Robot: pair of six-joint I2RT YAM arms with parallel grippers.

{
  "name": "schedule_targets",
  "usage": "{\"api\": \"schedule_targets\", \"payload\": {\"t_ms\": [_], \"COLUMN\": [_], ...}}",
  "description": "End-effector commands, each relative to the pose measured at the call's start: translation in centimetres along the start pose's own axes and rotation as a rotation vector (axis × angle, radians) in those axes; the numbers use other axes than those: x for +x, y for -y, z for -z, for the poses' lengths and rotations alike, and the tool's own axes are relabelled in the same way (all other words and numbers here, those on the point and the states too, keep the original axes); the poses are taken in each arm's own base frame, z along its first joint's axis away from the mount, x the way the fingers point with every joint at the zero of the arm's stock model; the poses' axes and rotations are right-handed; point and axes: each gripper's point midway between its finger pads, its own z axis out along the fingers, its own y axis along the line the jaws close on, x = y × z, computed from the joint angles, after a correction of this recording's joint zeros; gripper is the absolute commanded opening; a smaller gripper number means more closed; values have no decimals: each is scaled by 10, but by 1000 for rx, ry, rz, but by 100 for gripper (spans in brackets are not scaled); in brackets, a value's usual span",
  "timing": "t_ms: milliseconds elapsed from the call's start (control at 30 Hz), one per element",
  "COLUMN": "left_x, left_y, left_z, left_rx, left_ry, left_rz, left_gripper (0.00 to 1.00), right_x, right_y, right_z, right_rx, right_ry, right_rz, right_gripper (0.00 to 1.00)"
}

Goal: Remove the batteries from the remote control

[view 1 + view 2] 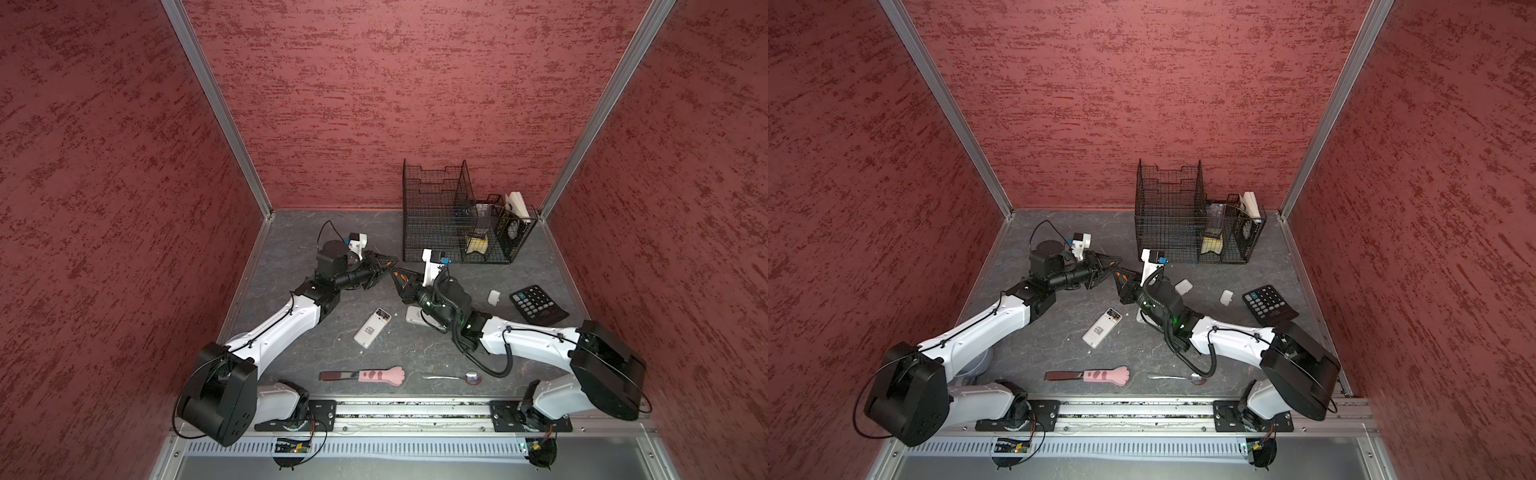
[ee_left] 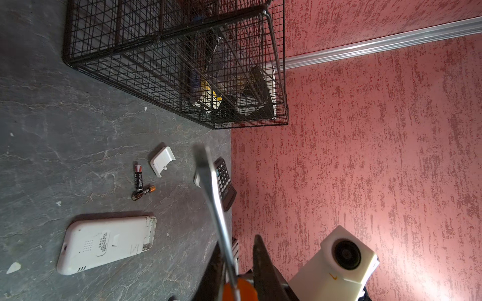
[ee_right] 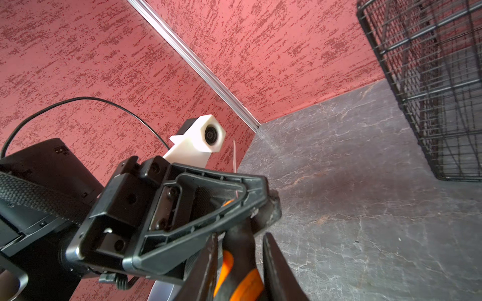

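Observation:
The screwdriver is in both my grippers and the remote in the middle of the table lies loose, so next my left gripper leaves the screwdriver to my right gripper and grips the remote's body (image 1: 369, 331).
Two batteries (image 2: 138, 177) (image 2: 143, 193) lie loose on the table beside a white remote control (image 2: 104, 243), whose open compartment looks empty. In both top views my right arm hides them. A second white remote (image 1: 372, 327) lies mid-table with its compartment open; what is inside is too small to tell. My left gripper (image 1: 390, 262) (image 2: 236, 250) and right gripper (image 1: 397, 276) (image 3: 241, 239) meet tip to tip above the table. Both are shut on the orange-handled screwdriver (image 3: 242, 281), whose steel shaft (image 2: 214, 198) sticks out past the left jaws.
A black wire basket (image 1: 457, 216) stands at the back right. A calculator (image 1: 538, 305) and a white battery cover (image 1: 493, 297) lie right of my right arm, another cover (image 2: 162, 161) by the batteries. A pink paw-handled utensil (image 1: 365, 375) and a spoon (image 1: 453, 377) lie near the front edge.

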Motion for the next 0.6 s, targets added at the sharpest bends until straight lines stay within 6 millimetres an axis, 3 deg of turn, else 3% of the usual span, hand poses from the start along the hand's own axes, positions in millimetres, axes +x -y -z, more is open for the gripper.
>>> {"api": "schedule_targets", "payload": {"t_ms": [0, 200, 433, 567], "left_x": [7, 10, 13, 9], "left_y": [-6, -7, -10, -12], "left_z": [0, -2, -1, 2], "left_rx": [-12, -12, -16, -21], "left_ry": [-21, -32, -36, -23], "left_rz": [-1, -1, 2, 5], "left_gripper": [0, 0, 0, 0], "right_x": [-24, -17, -19, -16], "right_y": [-22, -16, -13, -12], "right_z": [2, -4, -3, -2], "right_rx": [-68, -54, -43, -37], "right_ry": [81, 72, 83, 63], "right_rz": [-24, -20, -17, -8], "right_gripper": [29, 27, 1, 0]}}
